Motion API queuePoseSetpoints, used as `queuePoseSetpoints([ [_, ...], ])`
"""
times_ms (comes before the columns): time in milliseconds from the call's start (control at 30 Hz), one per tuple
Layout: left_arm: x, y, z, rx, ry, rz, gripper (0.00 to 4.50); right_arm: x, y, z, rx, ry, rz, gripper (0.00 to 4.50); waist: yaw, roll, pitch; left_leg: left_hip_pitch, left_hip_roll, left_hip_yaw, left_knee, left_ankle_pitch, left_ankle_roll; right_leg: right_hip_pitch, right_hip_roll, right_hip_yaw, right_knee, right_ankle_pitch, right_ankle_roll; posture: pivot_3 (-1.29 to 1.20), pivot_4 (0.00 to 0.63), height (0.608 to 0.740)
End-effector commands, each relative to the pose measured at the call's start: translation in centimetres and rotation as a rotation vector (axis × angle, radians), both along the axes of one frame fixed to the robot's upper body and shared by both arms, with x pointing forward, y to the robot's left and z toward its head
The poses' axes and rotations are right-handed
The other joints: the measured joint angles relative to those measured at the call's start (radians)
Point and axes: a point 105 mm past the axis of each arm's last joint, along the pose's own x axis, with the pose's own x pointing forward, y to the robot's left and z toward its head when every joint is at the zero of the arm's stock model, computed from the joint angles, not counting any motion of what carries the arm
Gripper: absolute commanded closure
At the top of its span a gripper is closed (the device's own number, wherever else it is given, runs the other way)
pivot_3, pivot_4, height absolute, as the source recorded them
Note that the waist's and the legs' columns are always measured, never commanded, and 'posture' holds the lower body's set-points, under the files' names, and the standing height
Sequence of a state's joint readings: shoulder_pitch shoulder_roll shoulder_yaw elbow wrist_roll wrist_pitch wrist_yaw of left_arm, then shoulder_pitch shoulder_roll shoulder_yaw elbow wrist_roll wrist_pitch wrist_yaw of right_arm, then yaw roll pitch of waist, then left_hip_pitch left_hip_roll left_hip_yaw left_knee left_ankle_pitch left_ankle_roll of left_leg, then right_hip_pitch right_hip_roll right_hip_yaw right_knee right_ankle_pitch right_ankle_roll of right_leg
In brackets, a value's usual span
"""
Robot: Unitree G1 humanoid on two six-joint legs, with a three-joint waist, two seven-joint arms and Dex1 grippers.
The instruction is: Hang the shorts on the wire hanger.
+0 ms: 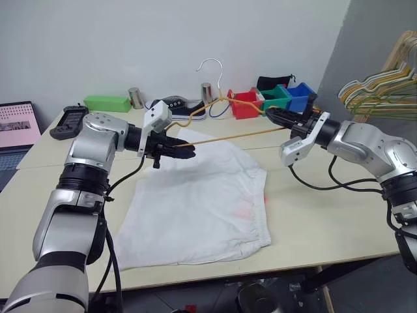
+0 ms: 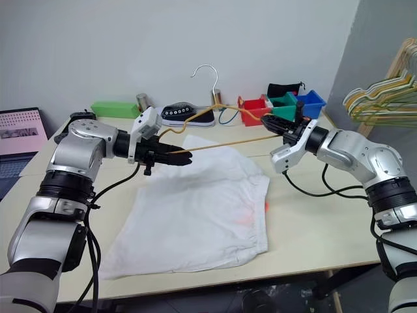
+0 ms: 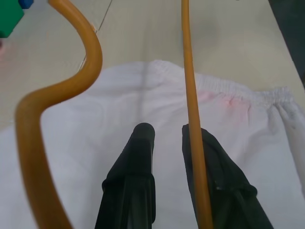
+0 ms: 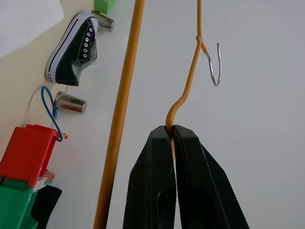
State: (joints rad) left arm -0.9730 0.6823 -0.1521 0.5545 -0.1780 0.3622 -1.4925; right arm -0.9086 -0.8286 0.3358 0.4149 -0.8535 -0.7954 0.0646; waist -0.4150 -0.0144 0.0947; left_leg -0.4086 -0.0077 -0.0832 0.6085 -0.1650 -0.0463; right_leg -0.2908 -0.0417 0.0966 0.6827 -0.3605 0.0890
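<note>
The bottom wire of the hanger lies along one finger, outside the gap, so my left gripper will open and pinch the wire (image 1: 191,144) near the end of the hanger before it turns the hanger.
The white shorts (image 1: 202,195) lie spread flat on the table, waistband toward the right side. The yellow-orange wire hanger (image 1: 241,135) hangs in the air above their far edge, its silver hook (image 1: 212,65) pointing up. My right gripper (image 1: 270,113) is shut on the hanger's right corner; in the right wrist view the wire sits pinched between the fingertips (image 4: 162,138). My left gripper (image 1: 189,149) is at the hanger's left end, above the shorts' far left corner. Its fingers stand a little apart with nothing between them, and the hanger's bottom wire (image 3: 193,109) lies along one finger.
Along the table's far side stand a black sneaker (image 1: 176,105), red, green and blue bins (image 1: 246,103), a green box (image 1: 107,102) and small metal cans. A laptop (image 1: 16,124) sits at the far left. More wire hangers (image 1: 384,78) hang at the right.
</note>
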Motion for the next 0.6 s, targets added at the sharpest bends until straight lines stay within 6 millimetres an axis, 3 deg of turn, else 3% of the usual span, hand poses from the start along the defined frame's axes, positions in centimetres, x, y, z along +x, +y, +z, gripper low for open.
queuePoseSetpoints([
  [33,-0.7,-0.7,2.0,-0.065,-0.001,-0.032,3.78,-0.9,0.9,2.3,0.064,-0.08,0.058,4.5,0.0,0.0,0.0,0.0,0.0,0.0,0.0,0.0,0.0,0.0,0.0,0.0,0.0,0.0,0.0,-0.32,0.004,0.74],
  [200,-2.5,-0.1,2.8,-0.137,0.128,-0.066,3.78,-1.1,0.2,3.1,0.099,-0.155,0.073,4.5,-0.001,0.0,0.0,0.0,0.0,0.0,0.0,0.0,0.0,0.0,0.0,0.0,0.0,0.0,0.0,-0.33,0.004,0.74],
  [400,-3.2,-0.3,3.5,-0.211,0.175,-0.054,3.78,-0.7,-1.0,2.9,0.123,-0.193,0.057,4.5,0.001,0.0,0.0,0.0,0.0,0.0,0.0,0.0,0.0,0.0,0.0,0.0,0.001,0.0,0.0,-0.32,0.007,0.74],
  [467,-3.1,-0.3,3.5,-0.223,0.179,-0.04,3.13,-0.6,-1.1,2.9,0.129,-0.194,0.056,4.5,0.001,0.0,0.0,0.0,0.0,0.0,0.0,0.0,0.0,0.0,0.0,0.0,0.001,0.0,0.0,-0.32,0.008,0.74],
  [600,-3.5,-0.2,3.5,-0.239,0.216,-0.038,2.47,-0.6,-1.1,3.0,0.137,-0.2,0.061,4.5,-0.001,0.0,0.0,0.004,0.0,0.0,0.0,0.001,0.001,0.004,0.0,0.0,0.001,0.0,0.0,-0.32,0.011,0.74],
])
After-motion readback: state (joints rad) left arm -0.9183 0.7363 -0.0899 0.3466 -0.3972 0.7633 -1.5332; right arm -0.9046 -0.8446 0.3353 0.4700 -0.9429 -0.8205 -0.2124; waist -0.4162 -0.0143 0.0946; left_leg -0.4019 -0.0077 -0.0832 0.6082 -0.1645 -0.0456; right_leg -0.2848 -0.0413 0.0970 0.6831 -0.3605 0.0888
